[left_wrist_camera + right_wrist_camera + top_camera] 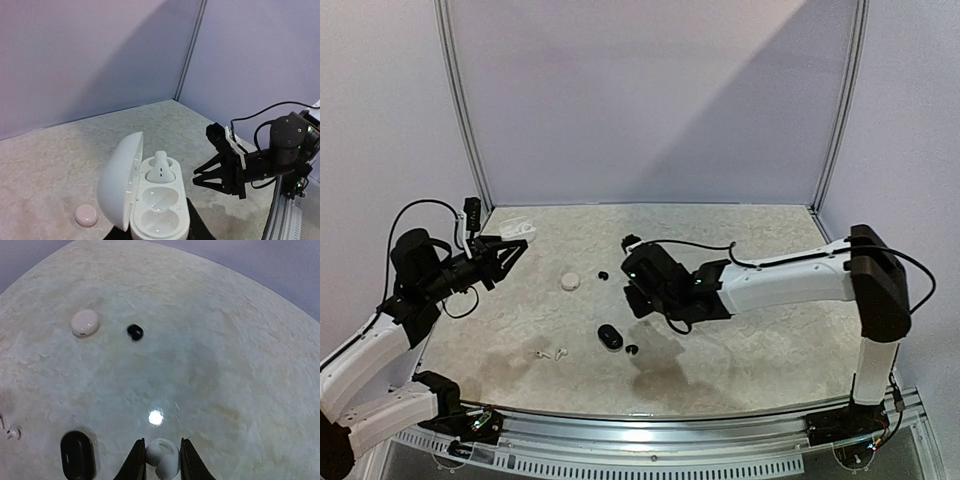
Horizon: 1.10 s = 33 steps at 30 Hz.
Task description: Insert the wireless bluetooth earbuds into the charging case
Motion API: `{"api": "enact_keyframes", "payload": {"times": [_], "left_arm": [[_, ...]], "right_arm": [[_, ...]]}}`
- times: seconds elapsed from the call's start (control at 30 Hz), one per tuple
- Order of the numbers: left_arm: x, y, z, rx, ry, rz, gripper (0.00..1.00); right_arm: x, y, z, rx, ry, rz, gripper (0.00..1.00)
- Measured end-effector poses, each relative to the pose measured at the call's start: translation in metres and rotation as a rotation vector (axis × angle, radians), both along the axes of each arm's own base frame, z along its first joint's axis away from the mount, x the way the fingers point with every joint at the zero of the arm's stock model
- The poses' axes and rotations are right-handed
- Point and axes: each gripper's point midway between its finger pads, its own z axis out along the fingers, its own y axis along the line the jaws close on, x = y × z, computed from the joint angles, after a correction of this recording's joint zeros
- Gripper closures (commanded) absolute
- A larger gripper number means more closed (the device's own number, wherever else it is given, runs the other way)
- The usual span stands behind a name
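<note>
My right gripper is to put the white earbud, now raised above the mid-table, down on bare table [708, 358] between the nearer black earbud and the base of its own arm.
My left gripper [155, 233] is shut on the white charging case [161, 212], held up at the table's left [520, 232] with its lid swung open. One white earbud [161, 170] sits in the far slot, and the nearer recess is empty. My right gripper [162, 460] is shut on another white earbud [161, 456], raised above the mid-table [633, 300]. In the left wrist view it [196, 176] hangs just right of the case. Loose on the table lie a black earbud [134, 332], a second black earbud [632, 350] and two white earbuds [535, 353].
A pale round case [569, 281] lies closed left of centre, also seen as a pinkish disc [84, 322]. A closed black case [610, 336] lies nearer the front [78, 455]. Grey walls with metal posts enclose the back and sides.
</note>
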Motion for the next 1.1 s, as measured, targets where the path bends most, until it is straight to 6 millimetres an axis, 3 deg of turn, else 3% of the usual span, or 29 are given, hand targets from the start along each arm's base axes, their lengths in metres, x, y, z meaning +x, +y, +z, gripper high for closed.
{"api": "enact_keyframes", "payload": {"times": [0.1, 0.27, 0.37, 0.83, 1.1], "left_arm": [[-0.013, -0.016, -0.002, 0.007, -0.012, -0.082, 1.0], [-0.029, -0.037, -0.001, 0.016, -0.038, -0.18, 1.0], [-0.031, -0.042, 0.0, 0.018, -0.048, -0.198, 1.0], [-0.029, -0.044, -0.001, 0.028, -0.062, -0.201, 1.0], [-0.029, -0.044, -0.001, 0.031, -0.065, -0.198, 1.0]], "right_arm": [[-0.016, -0.044, -0.011, -0.015, 0.068, -0.089, 0.88], [-0.048, -0.113, -0.053, -0.071, 0.206, -0.258, 0.88], [-0.063, -0.138, -0.07, -0.103, 0.262, -0.335, 0.88], [-0.096, -0.146, -0.101, -0.031, 0.458, -0.421, 0.78], [-0.105, -0.144, -0.106, -0.018, 0.52, -0.418, 0.55]]}}
